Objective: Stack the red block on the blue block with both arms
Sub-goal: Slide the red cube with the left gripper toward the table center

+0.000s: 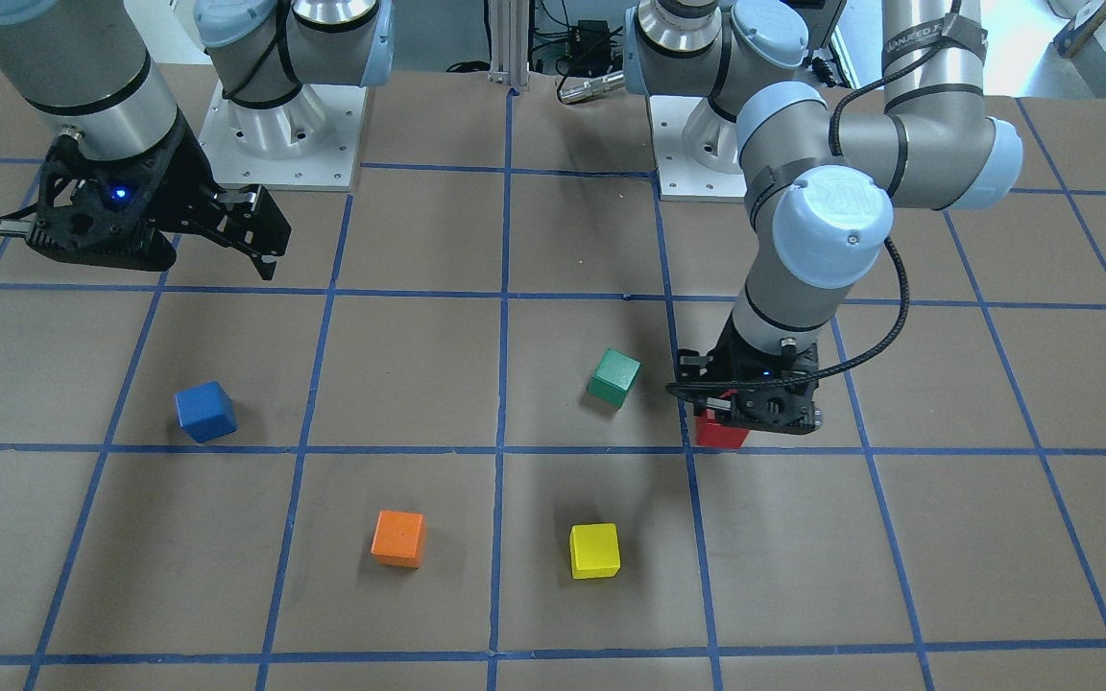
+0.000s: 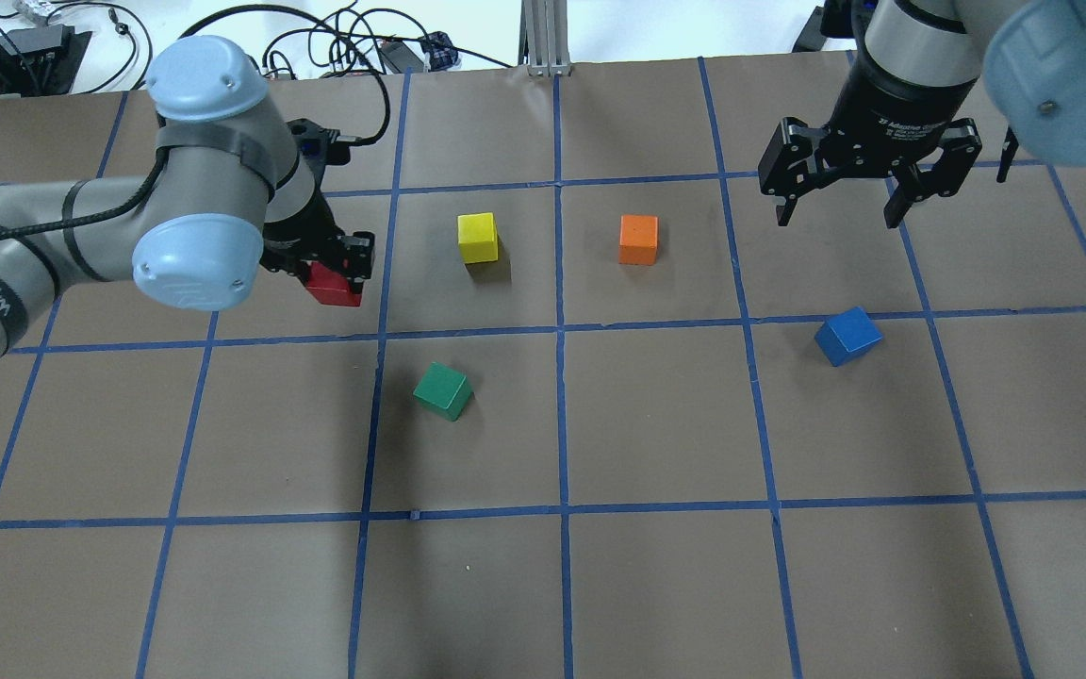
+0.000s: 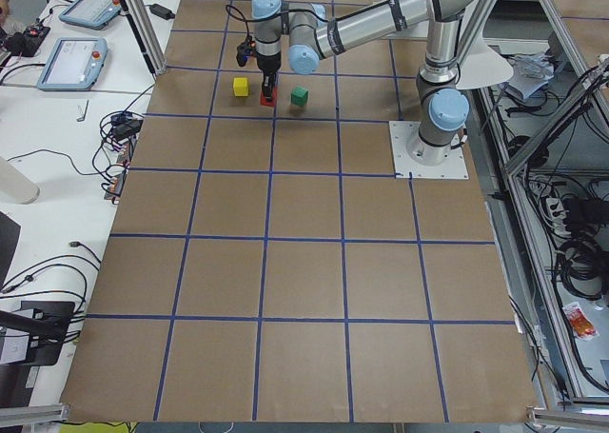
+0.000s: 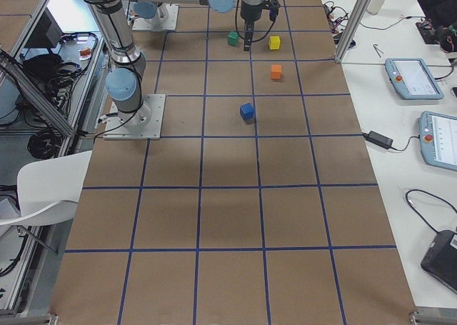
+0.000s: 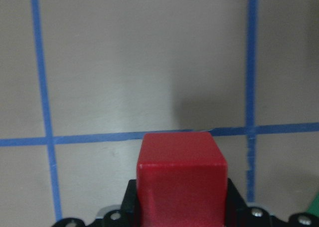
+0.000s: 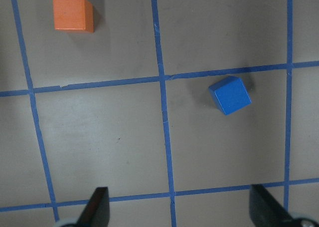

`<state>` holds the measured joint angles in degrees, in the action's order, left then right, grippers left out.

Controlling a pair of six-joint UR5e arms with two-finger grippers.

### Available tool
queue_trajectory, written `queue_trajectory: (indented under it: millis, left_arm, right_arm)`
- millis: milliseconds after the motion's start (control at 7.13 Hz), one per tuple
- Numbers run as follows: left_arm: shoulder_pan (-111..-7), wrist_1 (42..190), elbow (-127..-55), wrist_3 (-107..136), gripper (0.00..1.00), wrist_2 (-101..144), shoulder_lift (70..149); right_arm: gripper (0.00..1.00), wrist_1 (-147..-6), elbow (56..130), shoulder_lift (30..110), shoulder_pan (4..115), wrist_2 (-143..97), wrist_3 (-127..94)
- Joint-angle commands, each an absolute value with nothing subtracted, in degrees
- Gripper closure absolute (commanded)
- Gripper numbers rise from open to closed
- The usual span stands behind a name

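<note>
I have the red block in my left gripper. I need to let go of it with that gripper on the blue tape crossing (image 1: 508,453) between the green cube and the orange cube.
The red block (image 2: 336,286) sits between the fingers of my left gripper (image 2: 328,273), which is shut on it above the table in the left half. It fills the bottom of the left wrist view (image 5: 182,174) and shows under the gripper (image 1: 740,422) in the front view (image 1: 718,434). The blue block (image 2: 847,336) lies alone on the left in the front view (image 1: 205,411) and on the right in the right wrist view (image 6: 230,95). My right gripper (image 2: 837,215) hangs open and empty, high above and beyond the blue block.
A green cube (image 2: 442,390) lies near the red block, toward the robot. A yellow cube (image 2: 478,237) and an orange cube (image 2: 638,240) lie between the two grippers. Blue tape lines grid the brown table (image 2: 656,585).
</note>
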<state>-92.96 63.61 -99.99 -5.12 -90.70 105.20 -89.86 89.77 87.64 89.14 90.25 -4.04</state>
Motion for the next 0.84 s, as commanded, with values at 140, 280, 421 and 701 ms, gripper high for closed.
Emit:
queue_trajectory:
  millis: [140, 280, 421, 701]
  left_arm:
    - [-105.09, 64.51, -89.94, 7.43, 1.00, -88.86, 115.28]
    - [-107.21, 64.25, -87.30, 12.78, 1.00, -88.86, 118.27]
    - [-108.97, 64.25, -85.10, 16.31, 1.00, -88.94, 120.82]
    - [-110.56, 64.25, -84.90, 18.89, 1.00, -88.77, 123.73]
  right_arm:
    - [0.00, -89.91, 89.74, 87.71, 89.03, 90.26, -3.96]
    - [0.00, -90.00, 89.74, 87.80, 89.03, 90.18, -3.87]
    - [0.00, -90.00, 89.74, 87.72, 89.03, 90.26, -4.13]
    - [0.00, -90.09, 89.74, 87.71, 89.03, 90.18, -4.13]
